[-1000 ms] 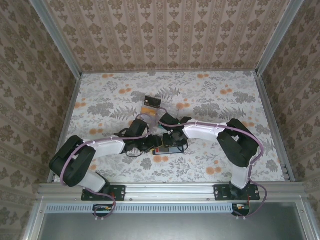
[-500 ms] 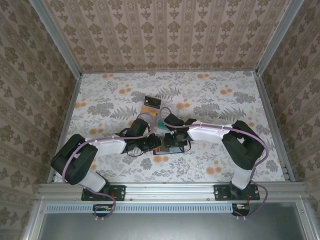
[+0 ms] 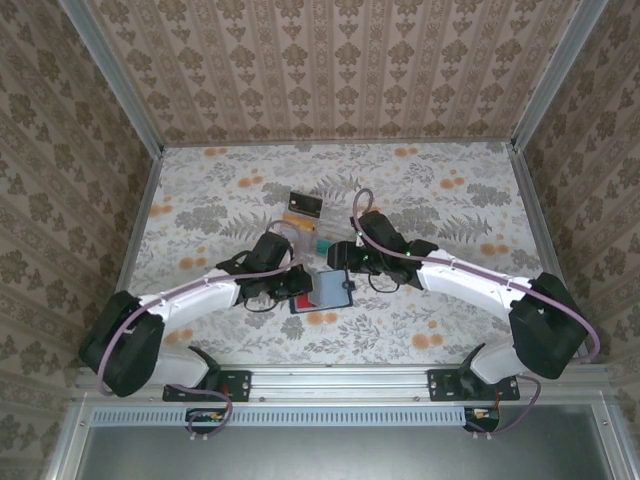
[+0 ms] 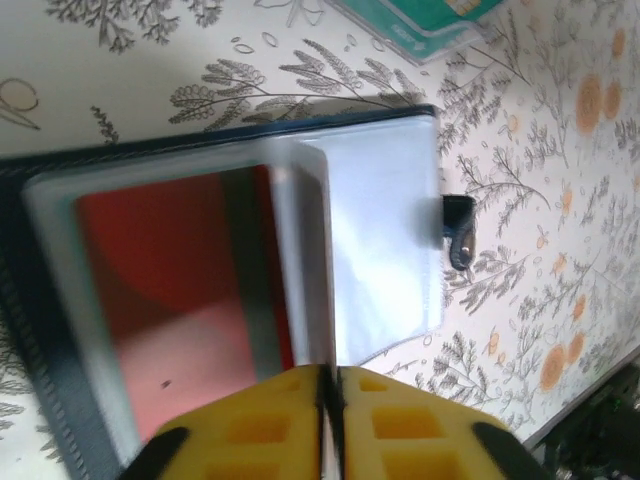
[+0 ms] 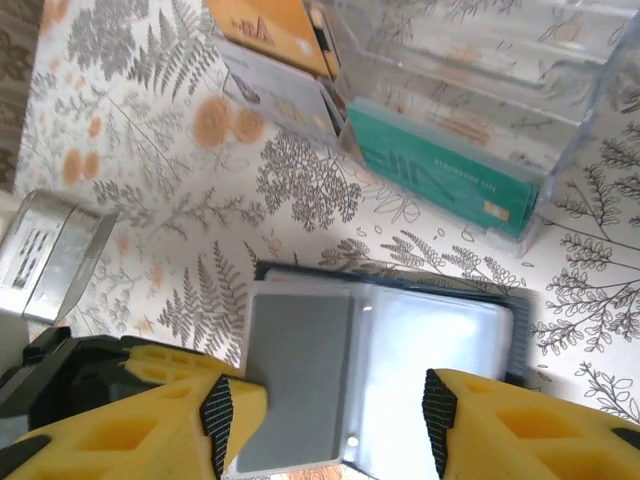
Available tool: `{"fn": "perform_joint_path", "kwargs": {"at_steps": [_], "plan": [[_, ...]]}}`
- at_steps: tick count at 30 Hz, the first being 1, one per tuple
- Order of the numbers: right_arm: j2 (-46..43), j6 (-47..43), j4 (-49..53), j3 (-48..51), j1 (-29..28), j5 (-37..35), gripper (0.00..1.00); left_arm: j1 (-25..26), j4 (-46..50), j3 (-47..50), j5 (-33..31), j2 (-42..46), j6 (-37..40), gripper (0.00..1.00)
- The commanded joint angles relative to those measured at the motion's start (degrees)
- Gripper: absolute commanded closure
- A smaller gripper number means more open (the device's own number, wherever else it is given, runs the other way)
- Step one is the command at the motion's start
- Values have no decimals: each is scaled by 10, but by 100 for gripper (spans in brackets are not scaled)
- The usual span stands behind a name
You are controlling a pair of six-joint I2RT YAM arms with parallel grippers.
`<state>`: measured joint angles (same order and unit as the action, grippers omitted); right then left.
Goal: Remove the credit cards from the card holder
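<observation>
The clear leaf is held upright by my left gripper, so my right gripper should hold it flat against the card holder before my left gripper takes the grey card [image 5: 302,372].
The navy card holder [image 3: 331,289] lies open on the flowered table between the two arms. In the left wrist view a red credit card [image 4: 170,270] sits in its left pocket, and the snap tab [image 4: 458,230] sticks out to the right. My left gripper [image 4: 330,385] is shut on the edge of one clear leaf of the card holder [image 4: 385,230]. My right gripper [image 5: 330,415] stands open over the grey and clear leaves of the card holder [image 5: 300,370], one finger on each side. More credit cards stand beyond it: a teal card [image 5: 440,175], an orange card [image 5: 270,25] and a pale card [image 5: 280,95].
A clear acrylic stand [image 3: 298,236] holding the teal card [image 3: 322,243] is just behind the card holder. A dark card and an orange card [image 3: 305,207] stand further back. A silvery block [image 5: 45,255] is close to my right gripper's left finger. Patterned walls ring the table.
My right gripper has opened and shifted slightly away from me, its arm stretching higher and wider. The left gripper has closed on a leaf, and the card holder now lies spread open.
</observation>
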<state>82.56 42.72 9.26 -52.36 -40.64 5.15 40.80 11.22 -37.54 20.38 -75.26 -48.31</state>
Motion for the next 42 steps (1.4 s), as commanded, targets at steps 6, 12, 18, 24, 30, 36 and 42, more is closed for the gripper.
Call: {"fn": "perform_joint_path", "kwargs": {"at_steps": [6,12,18,24,30,36,42], "plan": [[-25,13,1,31,12,-29,39,6,-93,-14,71,-45,-19,57],[-63,5,11,44,23,-35,39,13,-136,-34,94,-97,-40,45],[-46,-16,19,37,21,-5,41,-1,-99,-33,54,-78,-44,33],[25,-26,43,-3,-3,18,53,-26,-59,15,-3,-27,-79,40],[87,-19,66,-30,-25,25,68,-23,-88,36,1,-20,-113,56],[143,-20,82,-60,-31,55,79,-21,-99,19,11,-56,-116,70],[179,-22,98,-84,-32,66,83,-13,-127,10,26,-97,-127,72]]}}
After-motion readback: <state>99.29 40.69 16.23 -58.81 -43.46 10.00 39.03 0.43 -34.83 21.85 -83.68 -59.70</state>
